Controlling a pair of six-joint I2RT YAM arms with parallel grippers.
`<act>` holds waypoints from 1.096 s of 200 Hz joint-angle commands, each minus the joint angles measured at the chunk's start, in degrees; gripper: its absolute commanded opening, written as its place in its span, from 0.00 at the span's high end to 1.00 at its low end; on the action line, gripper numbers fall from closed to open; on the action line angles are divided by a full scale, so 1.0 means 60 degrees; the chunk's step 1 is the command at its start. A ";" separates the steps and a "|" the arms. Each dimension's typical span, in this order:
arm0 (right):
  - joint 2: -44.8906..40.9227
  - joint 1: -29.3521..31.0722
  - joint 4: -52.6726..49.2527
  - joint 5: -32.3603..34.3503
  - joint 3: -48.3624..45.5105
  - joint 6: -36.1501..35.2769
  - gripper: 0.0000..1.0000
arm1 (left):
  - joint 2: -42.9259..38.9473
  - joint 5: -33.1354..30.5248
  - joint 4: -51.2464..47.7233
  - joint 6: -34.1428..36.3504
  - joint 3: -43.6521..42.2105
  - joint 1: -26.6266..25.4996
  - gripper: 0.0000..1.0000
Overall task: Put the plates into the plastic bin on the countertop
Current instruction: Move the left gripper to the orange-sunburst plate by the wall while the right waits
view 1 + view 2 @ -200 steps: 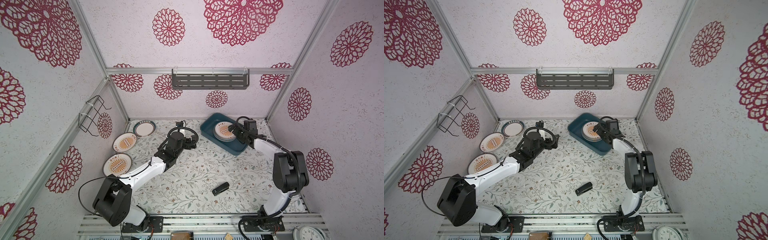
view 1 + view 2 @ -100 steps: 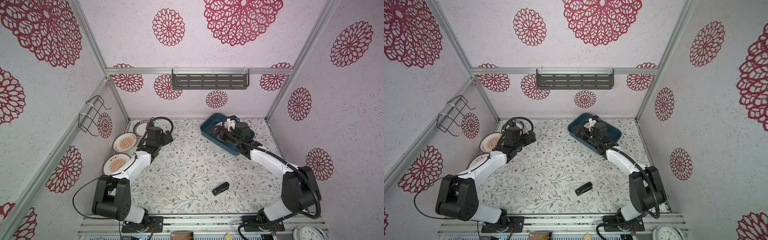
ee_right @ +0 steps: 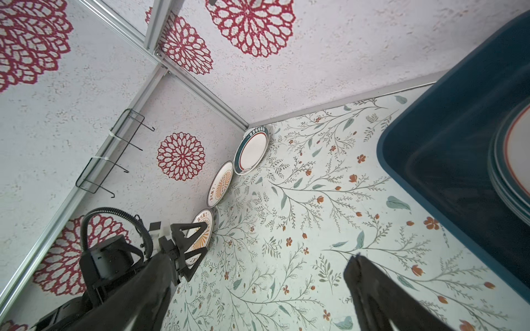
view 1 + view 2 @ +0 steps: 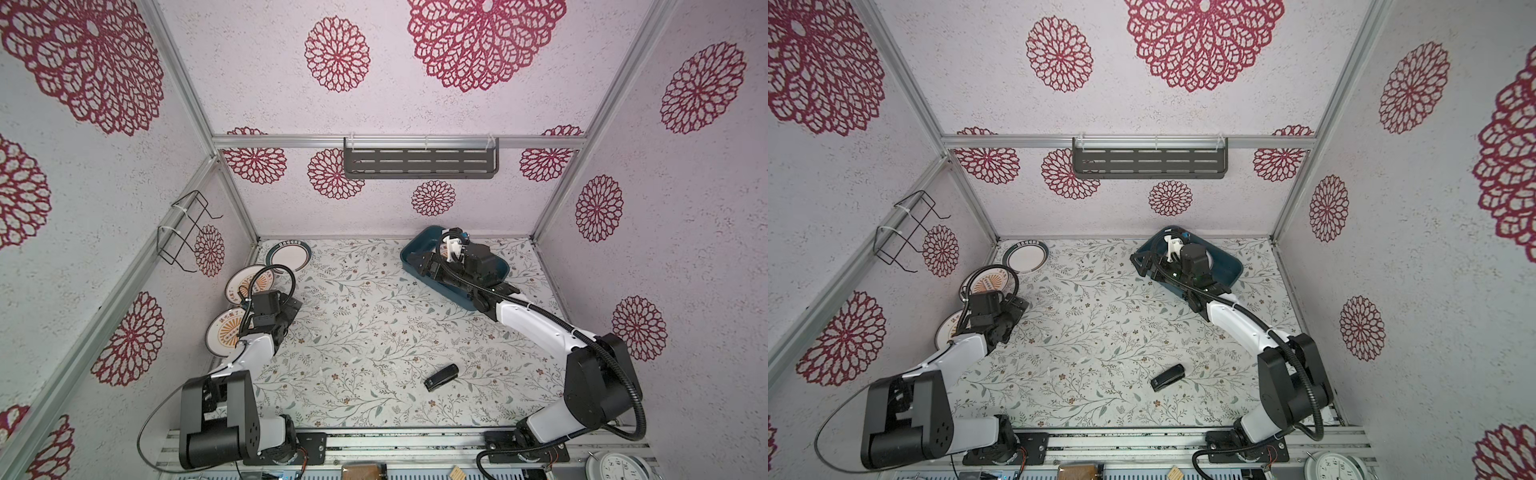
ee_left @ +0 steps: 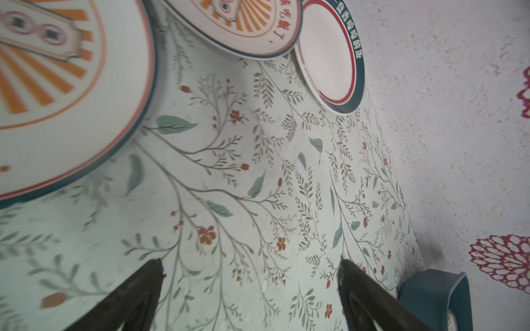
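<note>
I move my left gripper to the second sunburst plate's near edge (image 4: 225, 355) next, on the side away from the teal-rimmed plate, and close it there.
Three plates lie along the left wall on the countertop (image 4: 374, 332): a teal-rimmed plate (image 4: 288, 255) (image 4: 1025, 257) at the back, then an orange sunburst plate (image 4: 245, 279) and a second sunburst plate (image 4: 222, 334). My left gripper (image 4: 291, 309) (image 5: 250, 262) hovers open and empty just right of the sunburst pair. The plastic bin (image 4: 500, 266) (image 3: 447, 120) stands at the back right with a stack of plates (image 3: 513, 160) in it, hidden under my arm in both top views. My right gripper (image 4: 424, 264) (image 3: 258, 263) is open and empty over the bin's left rim.
A small black stapler-like object (image 4: 440, 377) lies front of centre on the countertop. A grey slotted shelf (image 4: 419, 163) hangs on the back wall and a wire rack (image 4: 187, 232) on the left wall.
My left gripper swung from the middle back of the countertop leftward and forward to beside the sunburst plates. My right gripper slid left from above the bin's plates to its left rim. Both stayed open.
</note>
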 commanded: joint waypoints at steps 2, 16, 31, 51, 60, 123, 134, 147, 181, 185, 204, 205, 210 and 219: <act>0.0180 0.0070 0.0587 -0.0292 0.0391 -0.0064 0.01 | -0.1309 -0.0199 0.0054 -0.0890 -0.0567 0.0583 0.02; 0.0284 0.0088 0.0712 -0.0368 0.0435 0.0011 0.01 | -0.2122 -0.0133 -0.0116 -0.1133 -0.1080 0.1097 0.02; 0.0361 0.0100 0.0859 -0.0424 0.0449 0.0063 0.01 | -0.2827 0.0231 -0.0230 -0.1149 -0.1511 0.1761 0.01; 0.0457 0.0093 0.0947 -0.0606 0.0533 0.0087 0.01 | -0.3375 0.0853 -0.0365 -0.1107 -0.1878 0.2627 0.00; 0.0492 0.0094 0.0992 -0.0741 0.0599 0.0101 0.01 | -0.3468 0.1074 -0.0457 -0.1066 -0.1974 0.3001 0.00; 0.0830 0.0354 0.1774 -0.1857 0.0797 0.0353 0.01 | -0.2135 0.2613 0.0853 -0.0809 -0.2371 0.4983 0.02; 0.0867 0.0371 0.1789 -0.1843 0.0801 0.0382 0.01 | -0.1688 0.2953 0.1267 -0.0779 -0.2381 0.5281 0.04; 0.0898 0.0372 0.1783 -0.1834 0.0816 0.0414 0.01 | -0.1248 0.3171 0.1767 -0.0807 -0.2426 0.5470 0.05; 0.0961 0.0376 0.1622 -0.1675 0.0975 0.0386 0.01 | -0.0489 0.3153 0.2604 -0.1023 -0.2624 0.5641 0.06; 0.0962 0.0372 0.1615 -0.1667 0.0990 0.0389 0.01 | -0.0411 0.3140 0.2705 -0.1066 -0.2645 0.5661 0.06; 0.1006 0.0381 0.1542 -0.1528 0.1063 0.0377 0.01 | 0.0089 0.3215 0.3262 -0.1174 -0.2752 0.5806 0.06; 0.1006 0.0383 0.1541 -0.1524 0.1065 0.0381 0.01 | 0.0122 0.3228 0.3308 -0.1182 -0.2757 0.5816 0.06; 0.1019 0.0372 0.1526 -0.1499 0.1077 0.0382 0.01 | 0.0287 0.3260 0.3489 -0.1203 -0.2764 0.5862 0.06; 0.1034 0.0372 0.1504 -0.1462 0.1107 0.0385 0.01 | 0.0632 0.3393 0.3825 -0.1299 -0.2787 0.5897 0.07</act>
